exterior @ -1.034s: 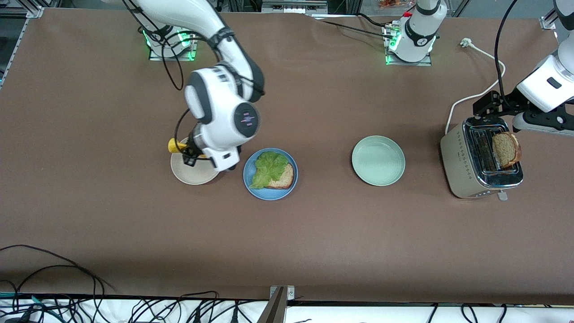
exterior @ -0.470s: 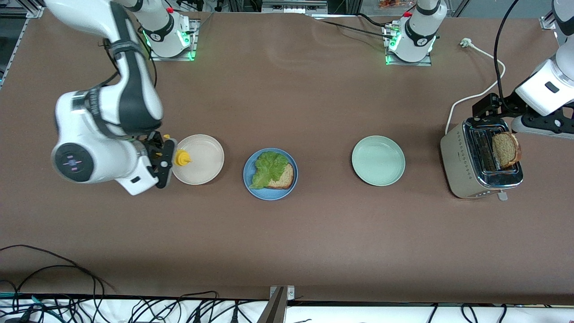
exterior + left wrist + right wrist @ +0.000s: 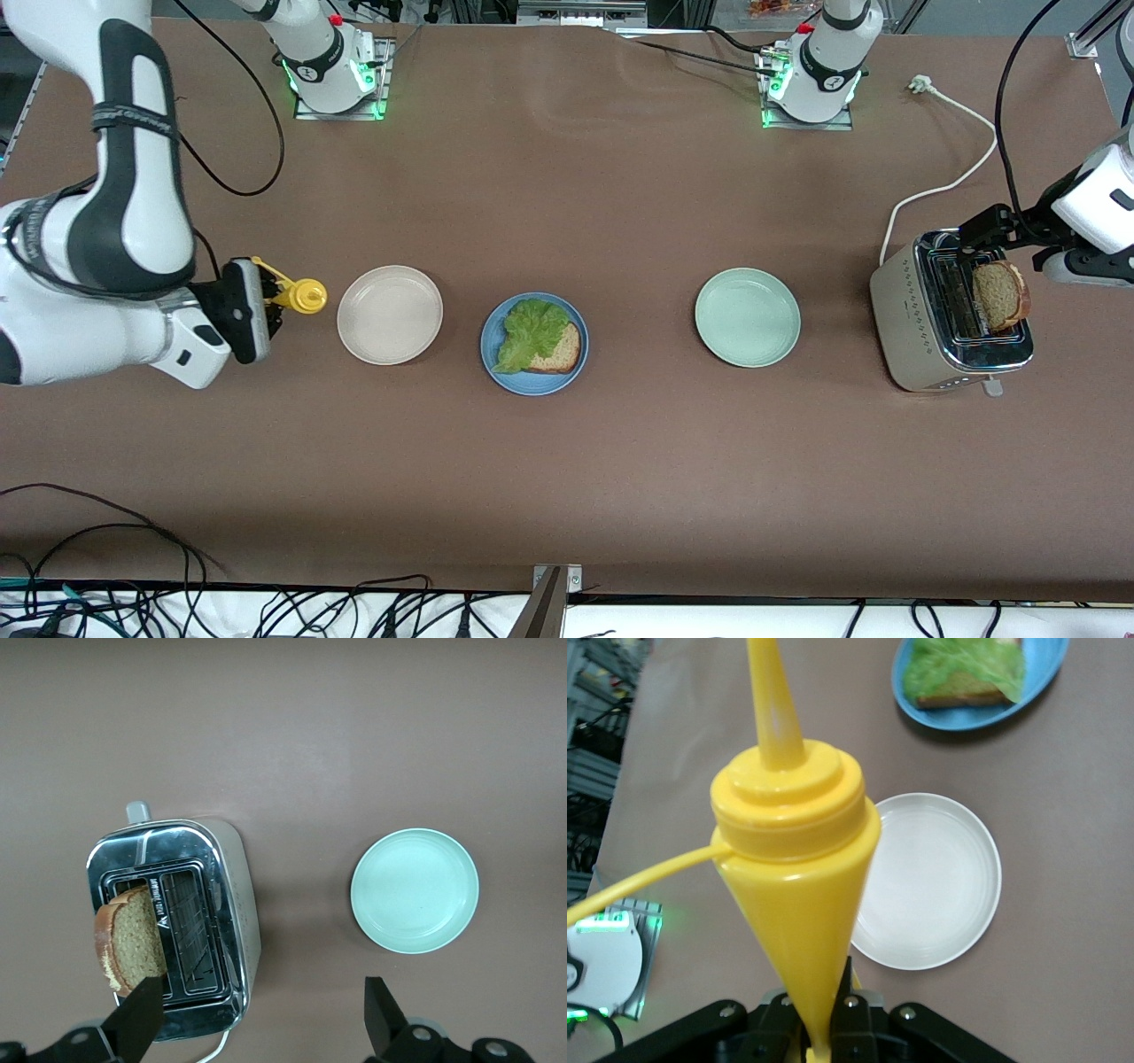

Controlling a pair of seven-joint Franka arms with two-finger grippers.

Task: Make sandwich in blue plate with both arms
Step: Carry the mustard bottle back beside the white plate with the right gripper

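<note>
My left gripper will close next on the top crust [image 3: 1021,289] [image 3: 107,945] of the slice of bread that is standing in the toaster.
The blue plate [image 3: 534,388] holds one slice of brown bread [image 3: 562,351] with a green lettuce leaf [image 3: 530,330] on it. It also shows in the right wrist view [image 3: 966,716]. A second bread slice [image 3: 1001,295] stands in the toaster [image 3: 921,354], and shows in the left wrist view [image 3: 128,935]. My left gripper [image 3: 1010,244] is open and empty above the toaster's end [image 3: 257,1020]. My right gripper [image 3: 261,306] is shut on a yellow squeeze bottle [image 3: 299,295], held in the air beside the beige plate [image 3: 390,315], toward the right arm's end of the table [image 3: 824,1028].
A pale green plate [image 3: 747,317] lies between the blue plate and the toaster. The toaster's white cord [image 3: 952,182] runs toward the left arm's base. Cables hang along the table's front edge [image 3: 133,532].
My right arm has swung the yellow bottle from over the beige plate's left edge toward the right arm's end. My left gripper has shifted slightly over the toaster.
</note>
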